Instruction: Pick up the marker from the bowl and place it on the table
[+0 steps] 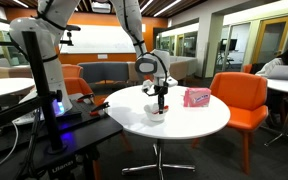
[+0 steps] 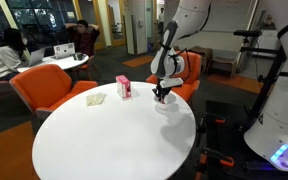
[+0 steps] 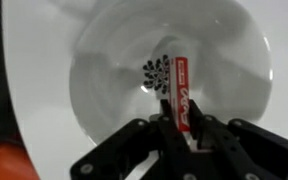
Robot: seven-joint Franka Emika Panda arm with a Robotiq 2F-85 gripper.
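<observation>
The red marker, held just above the white bowl now, will be let go by my gripper on the bare table (image 1: 138, 102) next to the white bowl, away from the pink box.
In the wrist view the red marker (image 3: 181, 90) stands between my gripper's fingers (image 3: 181, 128), which are shut on its lower end. The white bowl (image 3: 114, 80) lies right below, with a dark flower pattern at its centre. In both exterior views the gripper (image 1: 161, 100) (image 2: 163, 94) hangs just above the bowl (image 1: 157, 113) (image 2: 168, 105), which sits on the round white table (image 1: 199, 118) (image 2: 94, 140). The marker is too small to make out there.
A pink box (image 1: 196, 97) (image 2: 124, 88) stands on the table beside the bowl. Orange chairs (image 1: 240, 98) (image 2: 46, 88) stand around the table. The dark workbench (image 1: 44, 135) with the robot base is next to the table.
</observation>
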